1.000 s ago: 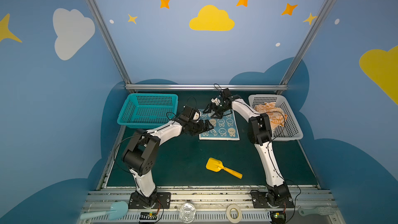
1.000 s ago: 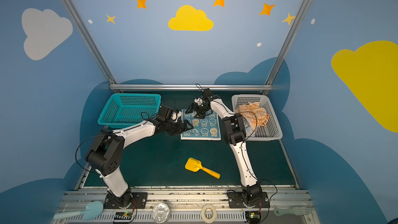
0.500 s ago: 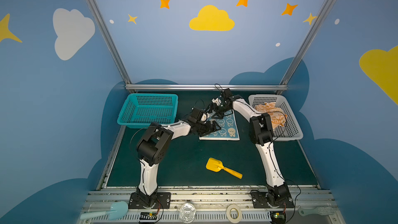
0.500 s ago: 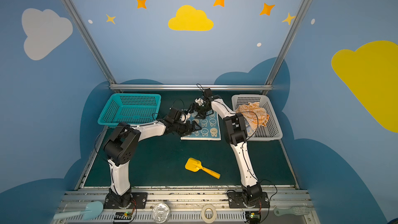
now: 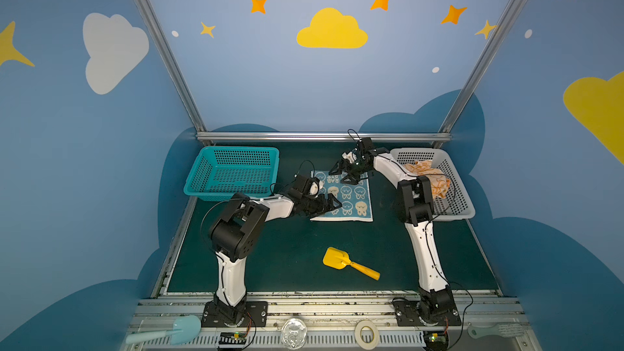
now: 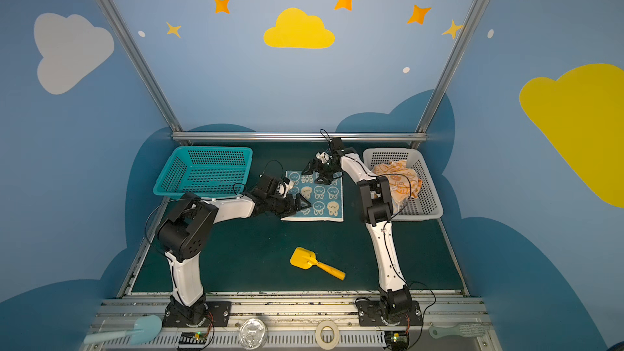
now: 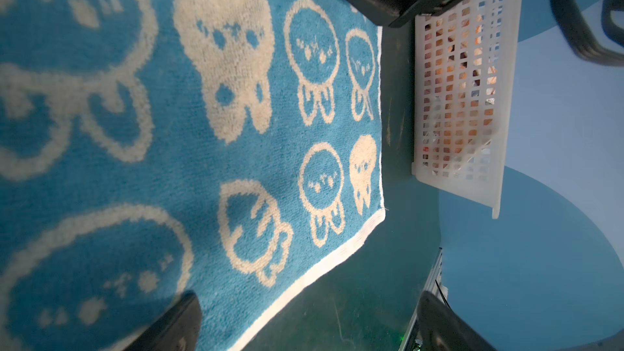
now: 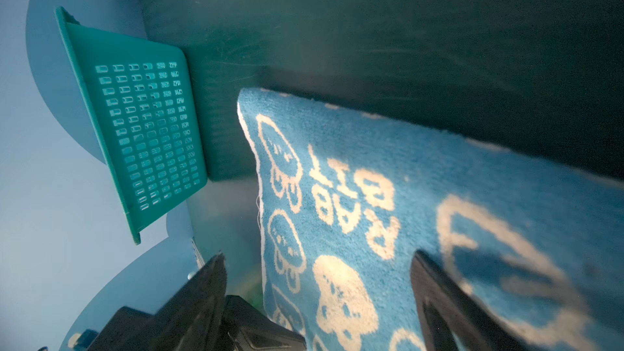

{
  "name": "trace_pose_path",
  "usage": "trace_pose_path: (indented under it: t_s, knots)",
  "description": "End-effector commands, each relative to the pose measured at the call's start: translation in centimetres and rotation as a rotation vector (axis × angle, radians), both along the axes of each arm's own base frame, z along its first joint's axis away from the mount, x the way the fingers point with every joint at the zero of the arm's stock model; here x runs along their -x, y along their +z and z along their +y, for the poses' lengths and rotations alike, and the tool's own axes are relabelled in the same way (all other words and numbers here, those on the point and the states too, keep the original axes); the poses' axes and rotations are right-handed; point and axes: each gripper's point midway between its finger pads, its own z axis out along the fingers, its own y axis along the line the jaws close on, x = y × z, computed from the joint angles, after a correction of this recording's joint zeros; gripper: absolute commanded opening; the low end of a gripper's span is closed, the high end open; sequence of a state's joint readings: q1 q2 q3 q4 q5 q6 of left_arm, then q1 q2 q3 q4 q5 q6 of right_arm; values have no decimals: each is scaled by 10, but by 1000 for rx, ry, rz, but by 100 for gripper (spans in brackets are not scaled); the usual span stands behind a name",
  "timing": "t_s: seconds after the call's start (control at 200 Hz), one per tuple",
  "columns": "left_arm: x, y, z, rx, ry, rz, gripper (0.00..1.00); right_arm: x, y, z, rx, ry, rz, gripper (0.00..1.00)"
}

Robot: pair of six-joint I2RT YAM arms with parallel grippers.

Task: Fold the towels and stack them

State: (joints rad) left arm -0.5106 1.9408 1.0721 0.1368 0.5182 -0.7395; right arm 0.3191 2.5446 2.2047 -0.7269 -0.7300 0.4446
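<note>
Next, my right gripper will grab the blue-and-cream towel by its far corner (image 5: 367, 173) nearest the white basket.
A blue-and-cream towel (image 5: 354, 197) (image 6: 326, 197) with rabbit faces lies flat on the green mat. My left gripper (image 5: 332, 205) (image 6: 302, 205) is open at the towel's near-left part. In the left wrist view the left gripper (image 7: 307, 325) straddles the white hem of the towel (image 7: 202, 130). My right gripper (image 5: 344, 173) (image 6: 317, 173) hangs open over the towel's far edge. In the right wrist view the right gripper (image 8: 317, 298) holds nothing above the towel (image 8: 405, 197). Orange-and-cream towels (image 5: 429, 177) (image 6: 400, 180) lie crumpled in the white basket.
A teal basket (image 5: 233, 173) (image 8: 145, 130) stands at the back left and a white basket (image 5: 462, 211) (image 7: 462, 96) at the back right. A yellow scoop (image 5: 337, 260) lies on the mat in front. A tape roll (image 5: 366, 332) rests on the front rail.
My left arm has shifted slightly right, and its open gripper is still over the towel's near-left part. The right arm has moved a little to the right.
</note>
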Motion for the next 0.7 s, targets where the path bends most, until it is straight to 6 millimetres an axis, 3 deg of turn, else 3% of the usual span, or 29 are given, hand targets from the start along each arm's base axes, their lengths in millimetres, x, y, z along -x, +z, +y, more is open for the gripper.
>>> trace_pose_path:
  t_s: [0.0,0.15,0.265,0.345,0.496,0.696]
  knots:
    - [23,-33,22,-99,23,105,100,3,-15,-11,27,7,35,85]
    - [22,-18,20,-84,14,79,100,5,29,-9,-16,28,-22,85]
    - [12,10,18,-94,4,29,100,9,70,-20,-41,3,-73,86]
    - [0,36,17,-96,5,-18,100,14,86,-35,-32,-34,-93,86]
    - [-37,70,14,-79,12,-59,100,25,78,-66,-18,-105,-37,86]
    - [-88,67,1,-52,2,-55,100,17,59,-76,-7,-128,10,86]
